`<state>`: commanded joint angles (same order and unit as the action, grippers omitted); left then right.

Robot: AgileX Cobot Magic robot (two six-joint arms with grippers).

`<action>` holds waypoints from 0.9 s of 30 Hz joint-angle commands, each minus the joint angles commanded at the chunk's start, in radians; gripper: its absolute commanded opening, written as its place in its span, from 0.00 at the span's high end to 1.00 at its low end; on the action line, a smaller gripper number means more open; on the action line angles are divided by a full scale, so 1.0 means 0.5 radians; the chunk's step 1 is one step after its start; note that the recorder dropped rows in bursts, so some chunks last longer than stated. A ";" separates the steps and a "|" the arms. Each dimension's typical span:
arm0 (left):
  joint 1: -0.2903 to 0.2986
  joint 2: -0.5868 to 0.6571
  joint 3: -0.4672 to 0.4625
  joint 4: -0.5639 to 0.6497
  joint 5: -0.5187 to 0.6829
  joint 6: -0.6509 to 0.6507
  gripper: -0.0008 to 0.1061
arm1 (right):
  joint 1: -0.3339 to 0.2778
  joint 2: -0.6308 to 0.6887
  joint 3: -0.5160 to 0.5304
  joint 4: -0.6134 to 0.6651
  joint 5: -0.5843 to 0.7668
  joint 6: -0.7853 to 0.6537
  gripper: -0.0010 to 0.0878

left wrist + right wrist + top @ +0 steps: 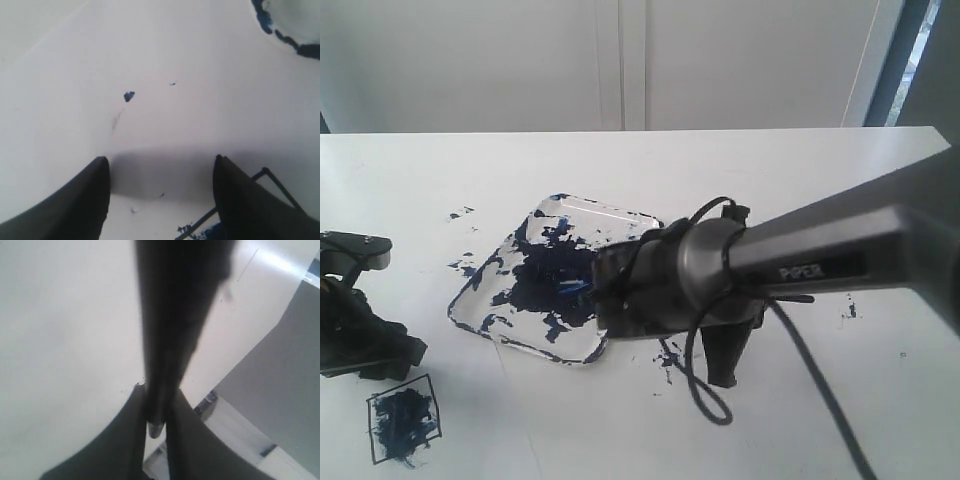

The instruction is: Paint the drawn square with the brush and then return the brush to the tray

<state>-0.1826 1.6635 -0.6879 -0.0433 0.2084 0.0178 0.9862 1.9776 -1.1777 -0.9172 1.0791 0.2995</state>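
Note:
The robot's right gripper will lay the brush down across the tray's rim [630, 300], with the brush's tip over the dark blue paint.
The tray [620, 214], clear and smeared with dark blue paint, lies mid-table. My right arm [800, 260] reaches over its near right corner, and its wrist hides the fingertips in the exterior view. In the right wrist view my right gripper [157, 402] is shut on the brush [170, 335], a dark stick running out between the fingers. The drawn square [403, 425], daubed dark blue inside, sits at the front left. My left gripper [160, 167] hangs open and empty just behind it. One outline corner of the drawn square [202, 222] shows by one of its fingers [235, 200].
Paint splatters mark the white table left of the tray [460, 213] and by its front right corner [668, 358]. A loose black cable [705, 385] droops from the right arm. The tray's rim [285, 37] shows in the left wrist view. A white wall stands behind the table.

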 joint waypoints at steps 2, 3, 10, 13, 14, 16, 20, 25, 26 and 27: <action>0.000 0.000 0.000 0.000 0.000 0.000 0.39 | -0.050 -0.036 0.000 0.136 -0.132 0.000 0.99; 0.000 0.000 0.000 0.000 0.000 0.000 0.39 | -0.080 -0.051 0.000 0.225 -0.199 0.000 0.99; 0.000 0.000 0.000 0.000 0.007 0.000 0.39 | -0.204 -0.070 0.003 0.791 -0.424 -0.333 0.99; 0.000 0.000 0.000 0.000 0.007 0.008 0.39 | -0.223 -0.070 0.003 0.856 -0.490 -0.333 0.99; 0.000 0.000 0.000 0.000 0.011 0.008 0.39 | -0.223 -0.070 0.003 0.861 -0.513 -0.333 0.99; 0.000 0.000 0.000 0.000 0.011 0.008 0.39 | -0.223 -0.070 0.003 0.899 -0.553 -0.333 0.99; 0.000 0.000 0.000 0.000 0.015 0.008 0.39 | -0.223 -0.070 0.003 0.912 -0.614 -0.325 0.90; 0.000 0.000 0.000 0.000 0.024 0.008 0.39 | -0.223 -0.070 0.008 0.926 -0.618 -0.308 0.64; 0.000 0.000 0.000 0.000 0.024 0.008 0.39 | -0.223 -0.070 0.008 0.926 -0.614 -0.308 0.59; 0.000 0.000 0.000 0.000 0.024 0.008 0.39 | -0.223 -0.070 0.008 0.926 -0.614 -0.308 0.54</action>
<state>-0.1826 1.6635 -0.6879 -0.0433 0.2205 0.0217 0.8746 1.9428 -1.1738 -0.4539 0.7719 0.1455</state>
